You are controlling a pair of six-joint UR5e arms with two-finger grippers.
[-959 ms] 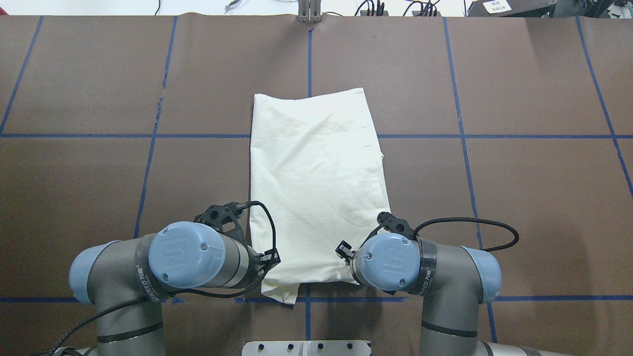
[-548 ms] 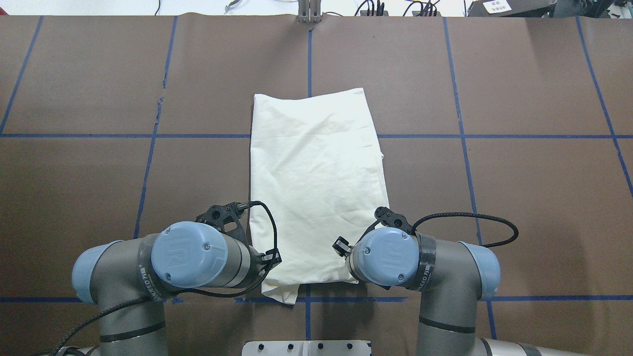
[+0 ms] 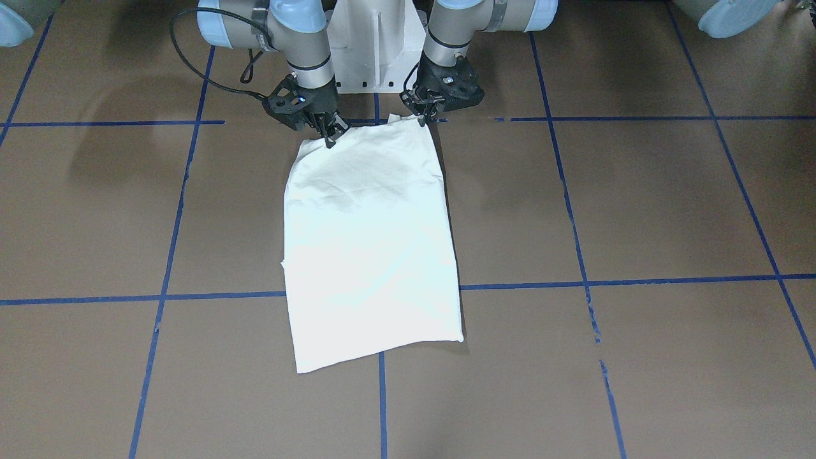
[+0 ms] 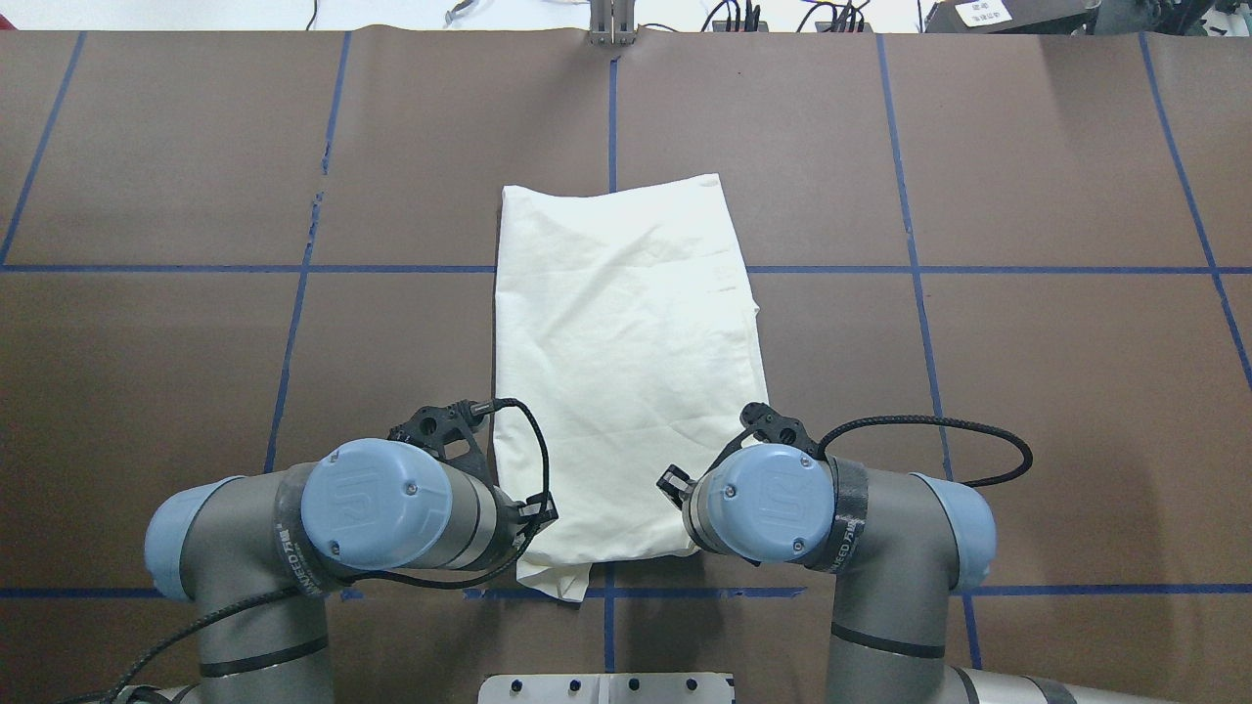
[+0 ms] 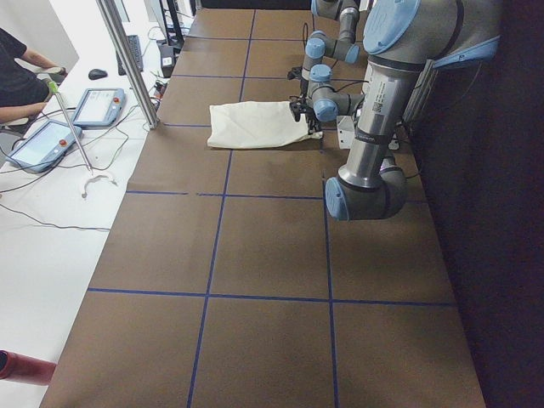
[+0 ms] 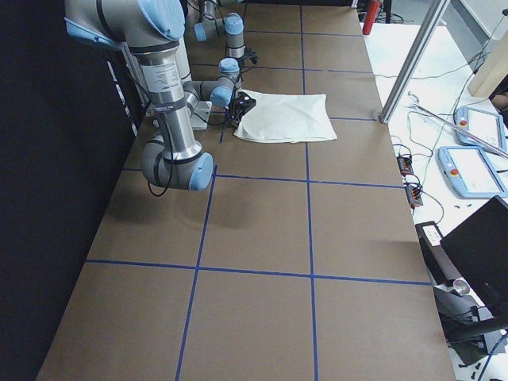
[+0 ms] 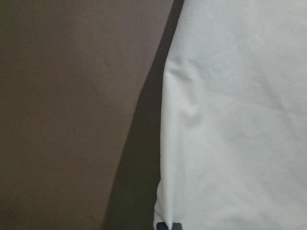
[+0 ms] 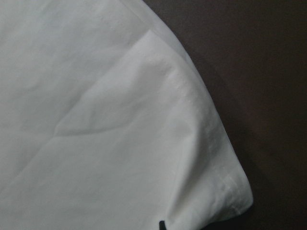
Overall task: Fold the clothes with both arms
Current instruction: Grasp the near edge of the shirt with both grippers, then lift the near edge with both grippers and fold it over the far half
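Next, I release the shirt's near corner from my left gripper on the shirt's far half (image 3: 417,287), level with the crosswise blue tape line.
The cream-white shirt (image 4: 626,372) lies folded into a long rectangle in the middle of the table, plain back up, with no print showing. It also shows in the front-facing view (image 3: 370,242). My left gripper (image 3: 423,121) is shut on the shirt's near corner on my left side. My right gripper (image 3: 329,139) is shut on the near corner on my right side. In the overhead view both wrists hide the fingers. The left wrist view shows the shirt's edge (image 7: 230,120) close up, and the right wrist view shows a hemmed corner (image 8: 120,124).
The brown table (image 4: 1027,391) carries a grid of blue tape lines. The white pedestal base (image 3: 373,57) stands just behind the shirt's near edge. Parts of my own two arms show at the front-facing view's top corners (image 3: 727,16). Tablets and cables lie off the table's far side (image 5: 93,106).
My right wrist has moved slightly forward and inward, drawing the shirt's near right corner with it. My left wrist has stayed in place. The rest of the shirt has not moved.
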